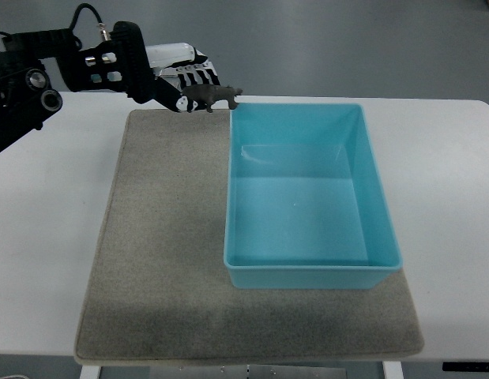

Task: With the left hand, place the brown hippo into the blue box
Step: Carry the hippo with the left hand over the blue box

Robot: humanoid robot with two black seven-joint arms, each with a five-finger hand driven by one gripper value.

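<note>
Next, I let go of the brown hippo with my left gripper around the middle of the blue box's bare bottom (313, 214).
My left hand (189, 85) reaches in from the upper left, its black and white fingers shut on a small brown hippo (214, 96). The hippo hangs in the air just left of the far left corner of the blue box (236, 197). The box is an open rectangular tub with nothing inside, standing on the right half of a grey felt mat (165, 237). My right hand does not show.
The mat lies on a white table (47, 237) whose front edge runs along the bottom of the picture. Grey floor shows beyond the table's far edge. Black arm links and cables fill the upper left corner.
</note>
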